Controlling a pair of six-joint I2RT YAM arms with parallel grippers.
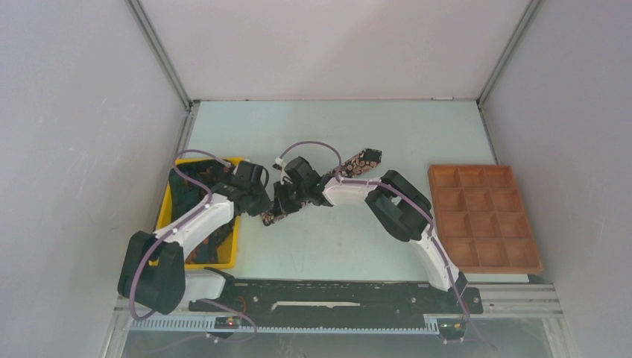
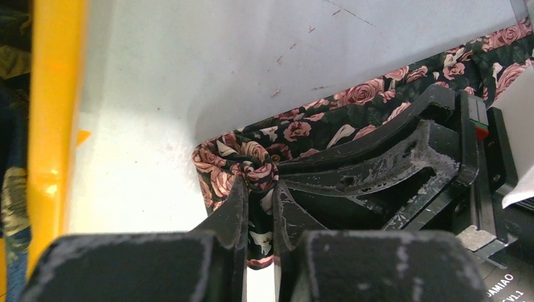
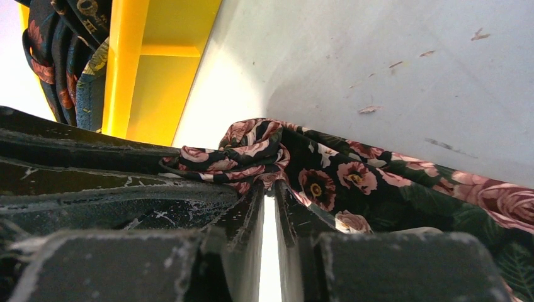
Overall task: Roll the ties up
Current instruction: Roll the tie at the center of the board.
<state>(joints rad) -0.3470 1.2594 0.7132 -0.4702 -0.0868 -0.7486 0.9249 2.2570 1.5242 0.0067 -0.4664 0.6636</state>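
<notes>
The tie's near end is bunched up at the fingers of both grippers, so I should let it go to lie flat, then grab the fold's outer edge (image 2: pixel 204 173) with my left gripper.
One of the ties (image 1: pixel 364 159), black with pink roses, lies diagonally across the middle of the table. Its near end is bunched into a small fold (image 2: pixel 252 154) between both grippers. My left gripper (image 2: pixel 260 189) is shut on this folded end, with fabric showing between its fingers. My right gripper (image 3: pixel 271 184) faces it from the other side and pinches the same bunched fabric (image 3: pixel 252 148) at its fingertips. From above, the left gripper (image 1: pixel 261 203) and right gripper (image 1: pixel 285 200) meet tip to tip over the tie's lower end. More ties (image 1: pixel 190 190) lie in the bin.
A yellow bin (image 1: pixel 227 253) stands at the left, close beside the grippers, its rim (image 2: pixel 53 126) just left of the fold. A brown compartment tray (image 1: pixel 484 216) sits at the right. White walls enclose the table on three sides.
</notes>
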